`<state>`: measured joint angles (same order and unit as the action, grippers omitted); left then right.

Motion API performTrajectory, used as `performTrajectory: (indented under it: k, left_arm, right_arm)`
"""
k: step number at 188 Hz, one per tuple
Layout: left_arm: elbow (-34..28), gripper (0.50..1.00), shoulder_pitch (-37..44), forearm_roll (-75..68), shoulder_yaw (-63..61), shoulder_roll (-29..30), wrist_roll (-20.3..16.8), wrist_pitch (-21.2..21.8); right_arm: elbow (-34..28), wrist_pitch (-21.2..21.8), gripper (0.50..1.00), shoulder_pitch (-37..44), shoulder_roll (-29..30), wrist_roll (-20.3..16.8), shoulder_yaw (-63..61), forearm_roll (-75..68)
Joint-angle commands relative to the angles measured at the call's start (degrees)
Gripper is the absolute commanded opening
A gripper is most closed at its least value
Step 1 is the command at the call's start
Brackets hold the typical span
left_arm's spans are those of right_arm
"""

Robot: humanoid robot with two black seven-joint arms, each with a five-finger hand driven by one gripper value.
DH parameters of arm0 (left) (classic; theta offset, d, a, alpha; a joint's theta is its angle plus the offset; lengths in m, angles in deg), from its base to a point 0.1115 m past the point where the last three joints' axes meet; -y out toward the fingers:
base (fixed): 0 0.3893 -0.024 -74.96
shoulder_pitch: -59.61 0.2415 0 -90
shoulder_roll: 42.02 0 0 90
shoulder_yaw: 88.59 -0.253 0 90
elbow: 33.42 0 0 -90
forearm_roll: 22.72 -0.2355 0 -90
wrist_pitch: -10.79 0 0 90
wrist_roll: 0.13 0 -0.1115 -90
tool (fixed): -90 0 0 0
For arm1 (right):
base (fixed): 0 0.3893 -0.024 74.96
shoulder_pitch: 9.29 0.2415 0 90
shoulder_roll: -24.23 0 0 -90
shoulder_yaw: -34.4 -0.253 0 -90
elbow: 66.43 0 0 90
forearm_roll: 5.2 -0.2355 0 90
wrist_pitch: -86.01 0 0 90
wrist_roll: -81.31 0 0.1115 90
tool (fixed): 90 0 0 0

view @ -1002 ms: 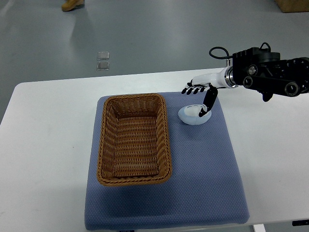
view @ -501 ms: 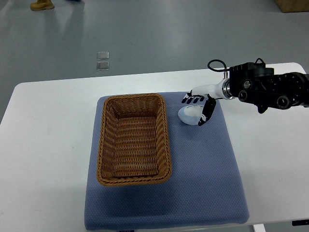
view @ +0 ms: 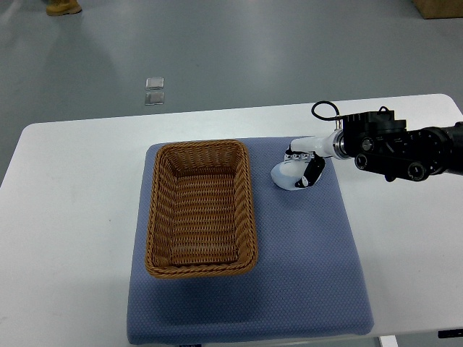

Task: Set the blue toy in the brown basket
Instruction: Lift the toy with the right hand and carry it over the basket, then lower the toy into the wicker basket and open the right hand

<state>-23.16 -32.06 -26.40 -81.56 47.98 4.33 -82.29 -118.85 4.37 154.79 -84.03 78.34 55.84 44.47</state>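
The robot's right gripper should release the blue toy inside the brown basket (view: 210, 196), just past the middle of the basket's woven bottom. The toy still touches the blue mat beside the basket.
The blue toy (view: 285, 176), a pale blue-white rounded lump, lies on the blue mat (view: 304, 260) just right of the brown wicker basket (view: 200, 208), which is empty. My right hand (view: 304, 165) comes in from the right edge and sits down over the toy. Its fingers (view: 295, 154) curl over the toy's far side and the thumb (view: 315, 172) presses its right side, so the hand is shut on the toy. The toy still touches the mat. The hand hides the toy's right half. My left arm is out of view.
The mat lies on a white table (view: 72, 217). The right forearm (view: 394, 148), black with a looped cable, stretches over the table's right side. Grey floor lies beyond the far edge, with a small clear object (view: 154, 92) and a person's shoe (view: 64, 7) on it.
My right hand has dropped onto the toy and drawn its spread fingers in around it. The forearm has shifted slightly lower in the picture. The toy has barely moved.
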Motion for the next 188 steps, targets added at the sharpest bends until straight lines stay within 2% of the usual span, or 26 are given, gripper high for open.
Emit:
performTrajectory:
  k: [1, 53, 74, 91, 111, 128, 145, 188]
  left_arm:
    - [-0.07, 1.000, 0.00, -0.01, -0.09, 0.00, 0.02, 0.01]
    - [-0.07, 1.000, 0.00, -0.01, -0.17, 0.00, 0.02, 0.01]
    - [0.02, 1.000, 0.00, -0.01, -0.17, 0.00, 0.02, 0.01]
    - [0.02, 1.000, 0.00, -0.01, -0.09, 0.00, 0.02, 0.01]
    - [0.02, 1.000, 0.00, -0.01, -0.09, 0.00, 0.02, 0.01]
    - [0.02, 1.000, 0.00, -0.01, 0.00, 0.00, 0.02, 0.01]
    - [0.02, 1.000, 0.00, -0.01, 0.00, 0.00, -0.07, 0.01]
    - [0.11, 1.000, 0.00, -0.01, 0.00, 0.00, -0.07, 0.01]
  right_arm:
    - [-0.76, 1.13, 0.500, 2.65, -1.96, 0.07, -0.44, -0.54]
    - [-8.93, 3.77, 0.500, 15.04, -5.39, 0.33, -1.67, -6.08]
    - [-11.39, 5.35, 0.500, 18.21, -4.07, 0.60, -2.55, -11.53]
    - [-11.57, 5.88, 0.500, 19.88, 0.06, 1.21, -3.51, -16.10]
    - [-9.99, 5.53, 0.500, 20.67, 6.91, 1.30, -3.34, -17.60]
    - [-6.12, 5.35, 0.500, 20.41, 13.59, 1.30, -2.99, -17.68]
    - [-4.19, 5.18, 0.500, 19.18, 17.89, 1.30, -2.55, -17.42]
    - [0.38, 4.38, 0.500, 13.82, 18.25, 1.39, -1.05, -16.98]
